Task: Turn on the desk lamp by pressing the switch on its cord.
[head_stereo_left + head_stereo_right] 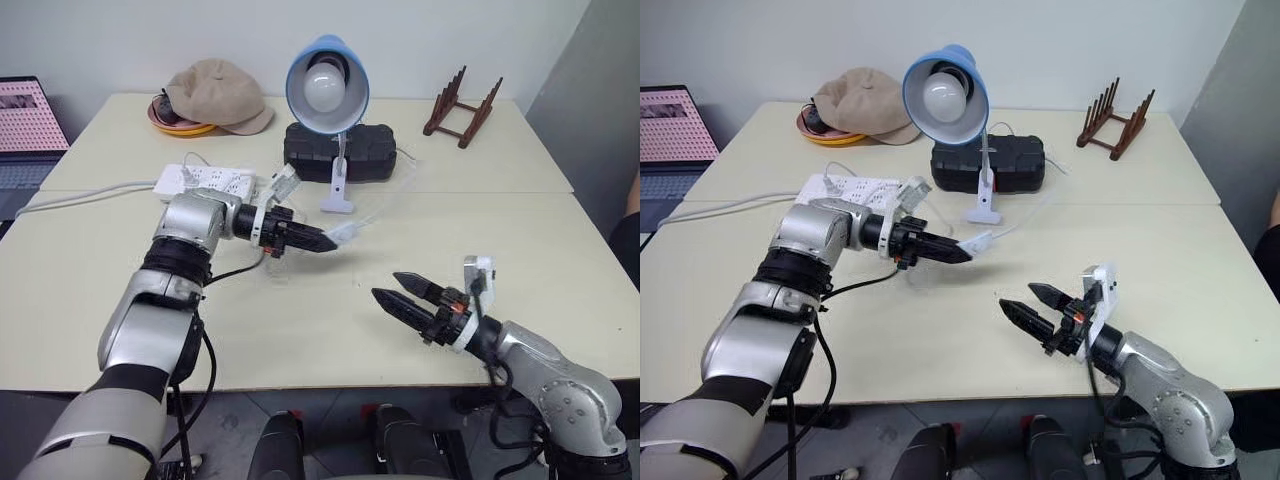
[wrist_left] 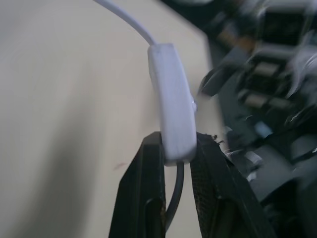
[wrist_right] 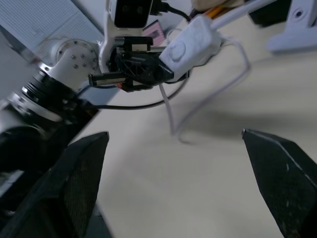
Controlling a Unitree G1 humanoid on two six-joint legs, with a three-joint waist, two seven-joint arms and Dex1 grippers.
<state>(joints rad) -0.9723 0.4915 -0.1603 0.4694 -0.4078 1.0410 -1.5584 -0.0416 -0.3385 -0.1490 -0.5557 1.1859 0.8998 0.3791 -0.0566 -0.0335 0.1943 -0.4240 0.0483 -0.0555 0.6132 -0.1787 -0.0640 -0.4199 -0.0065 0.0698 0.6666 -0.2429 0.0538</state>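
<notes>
Next, my left gripper lets go of the white switch on the bare table (image 1: 344, 264) (image 2: 95, 172) in front of the base of the desk lamp.
The desk lamp (image 1: 327, 85), with its blue shade and white bulb, stands at the table's back centre, unlit. Its thin white cord (image 1: 374, 214) runs forward to the small white switch (image 1: 346, 232). My left gripper (image 1: 328, 241) is shut on one end of the switch (image 2: 173, 104) and holds it a little above the table; the black fingers (image 2: 144, 193) pinch it from both sides. My right gripper (image 1: 385, 285) is open over the table's front right, pointing toward the switch (image 3: 190, 47) with a gap between them.
A white power strip (image 1: 205, 180) lies behind my left arm. A black box (image 1: 375, 148) sits behind the lamp's base. A tan cap (image 1: 220, 95) rests over bowls at the back, a wooden rack (image 1: 462, 108) at the back right, a laptop (image 1: 25, 130) at far left.
</notes>
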